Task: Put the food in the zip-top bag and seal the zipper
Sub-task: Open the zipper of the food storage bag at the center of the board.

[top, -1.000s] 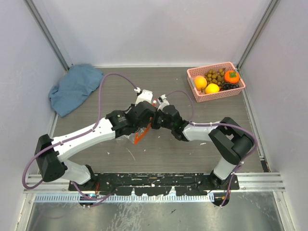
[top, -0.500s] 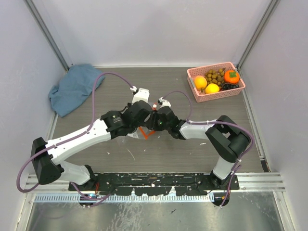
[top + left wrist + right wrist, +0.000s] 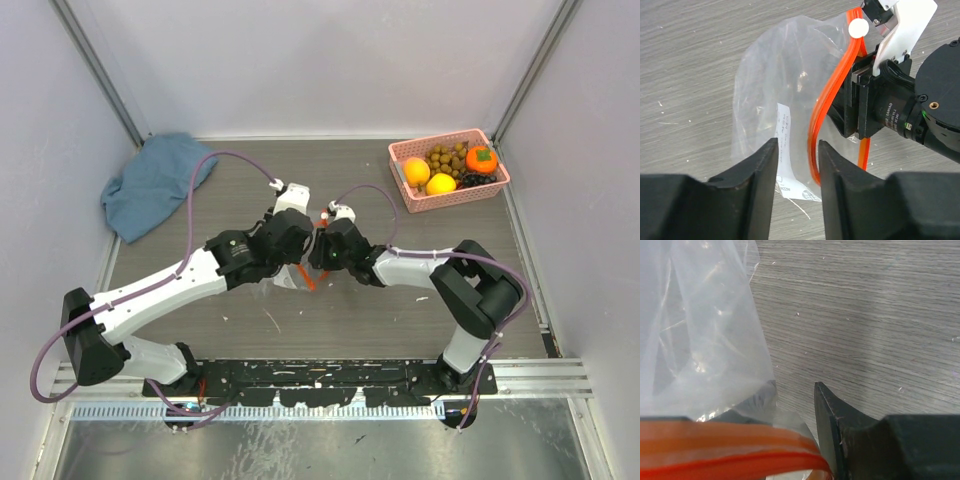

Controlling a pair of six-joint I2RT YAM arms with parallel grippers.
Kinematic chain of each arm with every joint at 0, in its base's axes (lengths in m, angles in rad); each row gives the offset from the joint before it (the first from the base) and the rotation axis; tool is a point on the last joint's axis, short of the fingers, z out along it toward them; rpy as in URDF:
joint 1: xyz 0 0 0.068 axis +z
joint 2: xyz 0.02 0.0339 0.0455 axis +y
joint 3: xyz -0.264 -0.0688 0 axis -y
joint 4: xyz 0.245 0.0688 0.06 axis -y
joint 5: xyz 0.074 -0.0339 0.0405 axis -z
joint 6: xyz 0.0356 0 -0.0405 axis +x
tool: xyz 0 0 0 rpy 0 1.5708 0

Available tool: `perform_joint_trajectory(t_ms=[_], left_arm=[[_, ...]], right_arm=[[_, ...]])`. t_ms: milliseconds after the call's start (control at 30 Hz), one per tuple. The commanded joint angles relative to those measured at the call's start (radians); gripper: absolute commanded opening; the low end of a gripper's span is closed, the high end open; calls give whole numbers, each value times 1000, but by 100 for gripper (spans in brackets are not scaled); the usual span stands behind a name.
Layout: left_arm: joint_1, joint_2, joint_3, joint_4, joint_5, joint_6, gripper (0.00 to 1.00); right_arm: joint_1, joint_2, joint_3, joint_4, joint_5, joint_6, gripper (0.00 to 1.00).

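The zip-top bag's opening is parted only by my right gripper's fingers, so next I pinch one side of the zipper (image 3: 813, 144) with my left gripper before my right gripper leaves for the food.
The clear zip-top bag (image 3: 767, 85) hangs between my two grippers at mid-table (image 3: 292, 276), its mouth parted. Its orange-red zipper (image 3: 815, 127) curves down between the fingers of my left gripper (image 3: 797, 165), which stand apart around the bag's lower corner. My right gripper (image 3: 795, 390) is open; its left finger (image 3: 752, 402) is covered by bag plastic and the zipper (image 3: 725, 452) crosses under it. It also shows in the left wrist view (image 3: 862, 100), against the zipper. The food lies in the pink basket (image 3: 400, 153): orange-peach fruit (image 3: 416, 171), yellow one (image 3: 440, 183), green-topped orange one (image 3: 481, 159), grapes (image 3: 447, 158).
A blue cloth (image 3: 150, 185) lies crumpled at the far left. The basket stands at the far right corner against the wall. Both arms meet over the middle of the grey wood table (image 3: 400, 300), their purple cables looping above.
My left gripper has shifted a little left. The orange strip, which trailed out below the left gripper, is now drawn in between the two grippers.
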Motion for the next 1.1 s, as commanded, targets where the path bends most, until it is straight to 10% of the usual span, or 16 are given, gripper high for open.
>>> perform_joint_trajectory(t_ms=[0,533,867,1067], left_arm=[[-3,-17,-2,32,47,-25,43],[-3,19,-62,11,74,-71,53],[-2,17,-3,-49,-17,-27,6],[-2,35,67,-122,-42,-8,0]], right_arm=[[1,-87,-2,42,-9,4,42],[0,-110,7,58,-19,16,41],[1,-104,-15,58,11,-3,33],[0,-106,-18,52,36,-25,16]])
